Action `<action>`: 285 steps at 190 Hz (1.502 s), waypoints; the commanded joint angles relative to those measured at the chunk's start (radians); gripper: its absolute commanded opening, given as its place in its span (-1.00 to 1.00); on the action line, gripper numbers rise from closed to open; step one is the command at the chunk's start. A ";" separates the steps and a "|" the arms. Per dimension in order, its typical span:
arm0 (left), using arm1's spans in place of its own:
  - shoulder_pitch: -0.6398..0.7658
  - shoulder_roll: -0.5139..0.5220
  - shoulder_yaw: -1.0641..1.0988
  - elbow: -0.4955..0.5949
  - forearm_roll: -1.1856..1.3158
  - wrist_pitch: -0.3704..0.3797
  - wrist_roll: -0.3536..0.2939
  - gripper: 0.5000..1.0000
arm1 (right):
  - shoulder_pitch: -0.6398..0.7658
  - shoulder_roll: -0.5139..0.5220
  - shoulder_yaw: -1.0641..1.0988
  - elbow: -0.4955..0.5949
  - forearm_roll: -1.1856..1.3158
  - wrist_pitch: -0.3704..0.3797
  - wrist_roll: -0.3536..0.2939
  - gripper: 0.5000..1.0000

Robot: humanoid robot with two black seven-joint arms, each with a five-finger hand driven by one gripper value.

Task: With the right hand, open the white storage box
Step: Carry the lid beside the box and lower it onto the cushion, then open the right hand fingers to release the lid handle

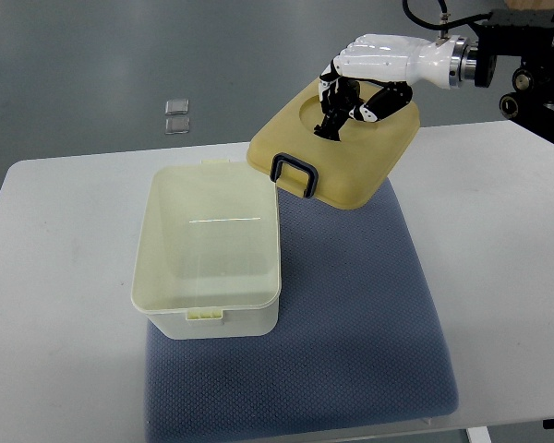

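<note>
I need to release the cream lid from my right gripper on the blue-grey mat (pixel 352 233) next to the white storage box.
The white storage box (pixel 210 254) stands open and empty on the left part of a blue-grey mat (pixel 351 314). Its cream lid (pixel 351 152), with a black handle (pixel 295 173) on its near edge, is off the box, up and to its right, tilted. My right hand (pixel 351 97) comes in from the top right and its fingers are curled on the lid's top, holding it at the far side. The left arm does not show.
The mat lies on a white table (pixel 65 240). Two small clear squares (pixel 176 115) lie on the grey floor beyond the table's far edge. My right arm's black hardware (pixel 526 55) sits at the top right.
</note>
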 commanded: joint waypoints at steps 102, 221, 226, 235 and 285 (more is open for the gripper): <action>0.000 0.000 0.000 0.000 -0.002 0.000 0.000 1.00 | -0.163 -0.034 -0.013 0.000 -0.003 -0.078 0.000 -1.00; 0.000 0.000 0.000 0.000 0.000 0.000 0.000 1.00 | -0.250 0.051 -0.019 0.006 -0.006 -0.078 0.000 -1.00; 0.000 0.000 0.000 0.000 0.000 0.000 0.000 1.00 | -0.258 0.051 -0.019 0.006 -0.006 -0.078 0.000 -1.00; 0.000 0.000 0.000 0.000 0.000 0.000 0.000 1.00 | -0.267 0.051 -0.020 0.006 -0.006 -0.078 0.000 -1.00; 0.000 0.000 0.000 0.000 -0.002 0.000 0.000 1.00 | -0.281 0.052 -0.014 0.005 0.000 -0.078 0.000 0.10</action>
